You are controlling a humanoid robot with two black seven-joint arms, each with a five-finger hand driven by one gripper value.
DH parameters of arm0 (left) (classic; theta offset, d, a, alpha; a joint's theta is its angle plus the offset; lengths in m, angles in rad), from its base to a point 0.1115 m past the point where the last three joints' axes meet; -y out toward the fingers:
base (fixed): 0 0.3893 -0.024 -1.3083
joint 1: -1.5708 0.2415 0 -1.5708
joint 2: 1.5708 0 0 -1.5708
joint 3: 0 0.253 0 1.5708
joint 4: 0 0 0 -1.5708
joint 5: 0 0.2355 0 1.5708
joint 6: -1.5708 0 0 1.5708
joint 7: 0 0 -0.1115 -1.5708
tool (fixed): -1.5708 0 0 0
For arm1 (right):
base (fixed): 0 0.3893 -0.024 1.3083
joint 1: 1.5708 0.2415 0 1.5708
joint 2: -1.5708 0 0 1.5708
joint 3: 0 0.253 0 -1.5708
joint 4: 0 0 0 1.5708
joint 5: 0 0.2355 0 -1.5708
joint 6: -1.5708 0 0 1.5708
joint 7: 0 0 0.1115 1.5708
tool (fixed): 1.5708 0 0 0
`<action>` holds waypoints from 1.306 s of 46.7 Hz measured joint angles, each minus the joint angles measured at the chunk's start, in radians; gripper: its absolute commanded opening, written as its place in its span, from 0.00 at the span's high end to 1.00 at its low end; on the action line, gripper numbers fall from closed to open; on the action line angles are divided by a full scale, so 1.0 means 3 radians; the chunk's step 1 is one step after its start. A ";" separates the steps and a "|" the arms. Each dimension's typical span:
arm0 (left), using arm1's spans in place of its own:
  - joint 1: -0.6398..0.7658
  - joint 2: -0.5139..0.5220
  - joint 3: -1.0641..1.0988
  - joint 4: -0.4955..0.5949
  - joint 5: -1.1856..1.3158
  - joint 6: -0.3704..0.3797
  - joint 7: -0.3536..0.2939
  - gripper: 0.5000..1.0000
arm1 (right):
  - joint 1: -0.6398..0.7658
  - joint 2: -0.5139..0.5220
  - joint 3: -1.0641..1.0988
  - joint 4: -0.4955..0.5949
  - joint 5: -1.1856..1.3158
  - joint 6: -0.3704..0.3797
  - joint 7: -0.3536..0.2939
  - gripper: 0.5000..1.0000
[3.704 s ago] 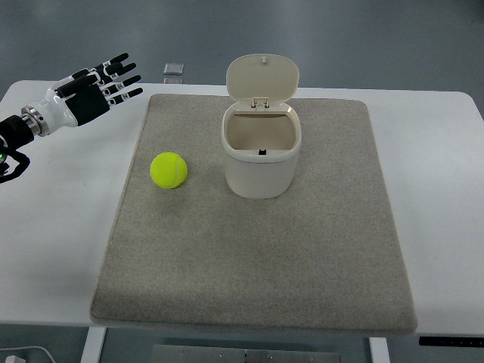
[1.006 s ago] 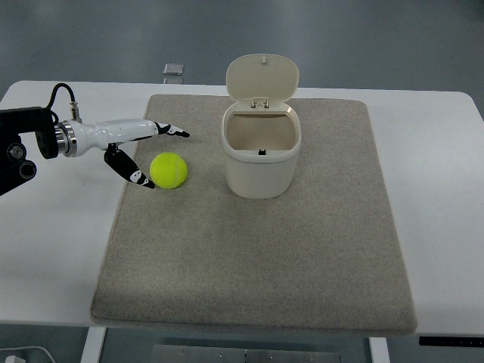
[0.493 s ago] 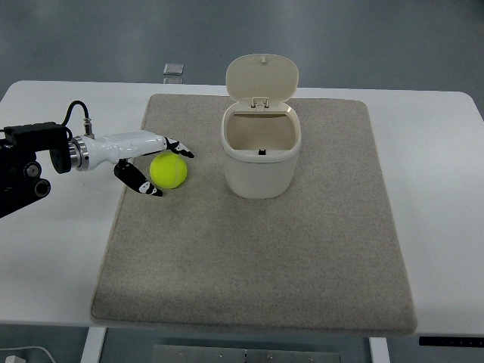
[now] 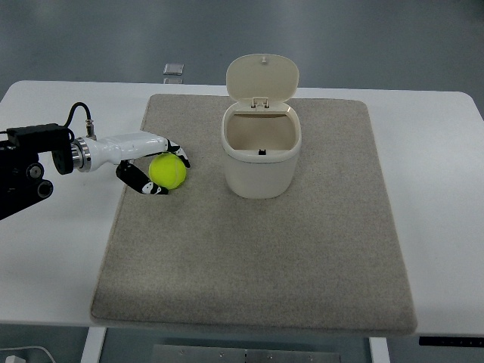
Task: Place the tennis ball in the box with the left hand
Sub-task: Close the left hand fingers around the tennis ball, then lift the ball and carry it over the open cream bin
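Note:
My left gripper needs to let go of the tennis ball inside the open cream box (image 4: pixel 274 141), near the black catch on the box's front rim.
A yellow-green tennis ball (image 4: pixel 169 171) rests on the grey mat (image 4: pixel 302 249), left of the cream box (image 4: pixel 260 170). The box stands upright, its hinged lid (image 4: pixel 262 76) tipped back and its inside showing empty. My left hand (image 4: pixel 172 177) reaches in from the left, low over the mat. Its fingers (image 4: pixel 180 155) curl over the ball's far side and the thumb (image 4: pixel 150 188) wraps the near side, so the hand is shut on the ball. The right arm is out of view.
The mat covers most of the white table (image 4: pixel 439 151). A small flat grey object (image 4: pixel 173 69) lies at the table's back edge, behind the mat's left corner. The left arm's black forearm housing (image 4: pixel 26 162) sits at the picture's left edge.
The left hand swung down from the table's back left to the ball. Over the last half second its fingers curled in from spread to wrapped around the ball, which has barely moved.

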State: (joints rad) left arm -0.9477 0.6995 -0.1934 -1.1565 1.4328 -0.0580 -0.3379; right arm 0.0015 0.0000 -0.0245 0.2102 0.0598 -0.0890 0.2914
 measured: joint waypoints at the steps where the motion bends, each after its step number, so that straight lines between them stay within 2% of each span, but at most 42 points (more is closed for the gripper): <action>1: -0.0006 0.0000 0.0000 0.0000 -0.0015 0.0000 0.0000 1.00 | 0.0000 0.0000 0.0000 0.0000 0.0000 0.0000 0.0000 0.12; 17: -0.0088 0.0171 -0.0123 -0.0121 -0.0038 -0.0022 -0.0032 1.00 | 0.0000 0.0000 0.0000 0.0000 0.0000 0.0000 0.0001 0.12; 32: -0.0509 0.0833 -0.0144 -0.0832 -0.0008 -0.0020 -0.0283 1.00 | 0.0000 0.0000 0.0000 0.0000 0.0000 0.0000 0.0000 0.12; 45: -0.1017 0.0936 -0.0083 -0.0867 0.0065 0.0056 -0.0550 1.00 | 0.0000 0.0000 0.0000 0.0000 0.0000 0.0000 0.0000 0.12; 55: -0.1156 0.0869 -0.0072 -0.0876 0.0567 0.0070 -0.0577 1.00 | -0.0001 0.0000 -0.0001 0.0000 0.0000 0.0000 0.0000 0.12; 58: -0.1122 0.0793 -0.0075 -0.0911 0.0790 0.0146 -0.0577 1.00 | 0.0000 0.0000 0.0000 0.0000 0.0000 0.0000 0.0000 0.12; 61: -0.1096 0.0747 -0.0073 -0.0943 0.0939 0.0323 -0.0577 1.00 | 0.0000 0.0000 0.0000 0.0000 0.0000 0.0000 0.0000 0.12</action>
State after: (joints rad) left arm -1.2765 0.9235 -0.2154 -1.4396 1.7145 0.0390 -0.5109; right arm 0.0014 0.0000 -0.0246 0.2102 0.0598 -0.0889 0.2914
